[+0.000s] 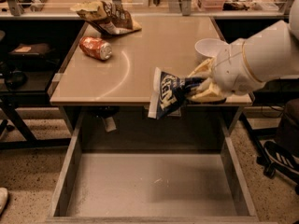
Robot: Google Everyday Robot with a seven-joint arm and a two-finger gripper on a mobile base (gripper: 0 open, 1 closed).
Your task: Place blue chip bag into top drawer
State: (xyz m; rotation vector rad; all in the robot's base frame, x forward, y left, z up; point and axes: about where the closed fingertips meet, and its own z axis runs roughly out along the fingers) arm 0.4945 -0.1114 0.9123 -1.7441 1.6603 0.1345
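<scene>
I need to release the blue chip bag, now hanging over the drawer's back part, on the middle of the open top drawer's grey bottom [166, 174].
My gripper [198, 84] is shut on the blue chip bag [167, 93], a crumpled dark-blue foil bag with white lettering. I hold it in the air at the front edge of the tan tabletop [149, 55], hanging over the back part of the open top drawer [149, 185]. The bag dangles to the left of my cream fingers [202, 69]. The drawer is wide, grey and deep, pulled fully out below the table, and nothing lies in it.
A yellow-brown chip bag [106, 16] lies at the table's far left. A red can [95, 47] lies on its side near it. A white bowl [209, 48] stands at the right, behind my wrist. A black chair base [280, 157] is on the right floor.
</scene>
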